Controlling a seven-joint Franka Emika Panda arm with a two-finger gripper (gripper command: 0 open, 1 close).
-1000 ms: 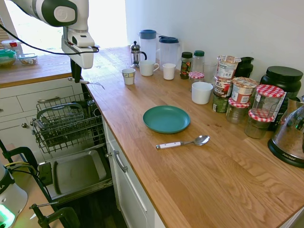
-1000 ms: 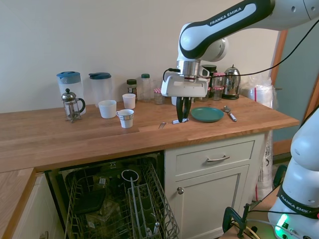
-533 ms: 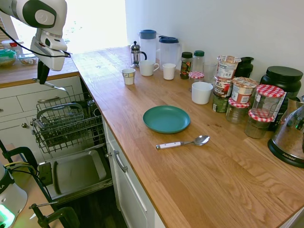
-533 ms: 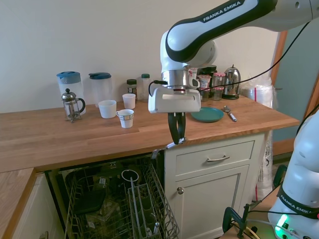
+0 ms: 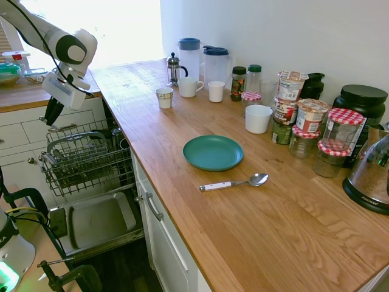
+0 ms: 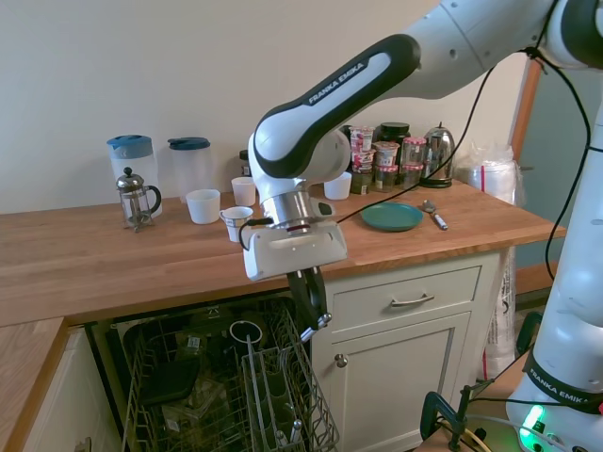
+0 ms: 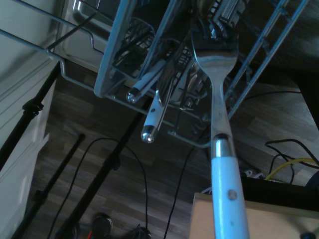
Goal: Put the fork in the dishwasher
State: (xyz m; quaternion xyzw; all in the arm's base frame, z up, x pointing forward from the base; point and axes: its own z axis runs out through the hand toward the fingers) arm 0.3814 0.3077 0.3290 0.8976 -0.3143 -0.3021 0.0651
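Note:
Next, I release the fork, now just above the grey wire rack, in the cutlery basket [image 5: 61, 153] [image 7: 187, 88] next to the other cutlery with white handles.
My gripper [image 5: 51, 115] is shut on the fork [image 5: 56, 127] and hangs just above the dishwasher [image 5: 85, 159], over the pulled-out grey wire rack. In the second exterior view the gripper [image 6: 312, 306] points down at the rack [image 6: 226, 386], with the fork [image 6: 318, 325] sticking out below the fingers. The wrist view shows the fork [image 7: 222, 149] from close by, white handle near and silver tines aimed at the rack's cutlery basket [image 7: 164, 74], which holds other cutlery. The dishwasher's drop-down door [image 5: 97, 222] lies open below the rack.
On the wooden counter sit a teal plate [image 5: 213, 152], a white-handled spoon [image 5: 234, 182], cups [image 5: 164, 97], two pitchers [image 5: 189, 56], a French press [image 5: 174, 69] and many jars [image 5: 304, 121]. White cabinet drawers [image 6: 405, 301] flank the dishwasher.
The arm has carried the fork off the counter's edge and down, from above the worktop to just over the dishwasher rack. The gripper stayed shut on the fork.

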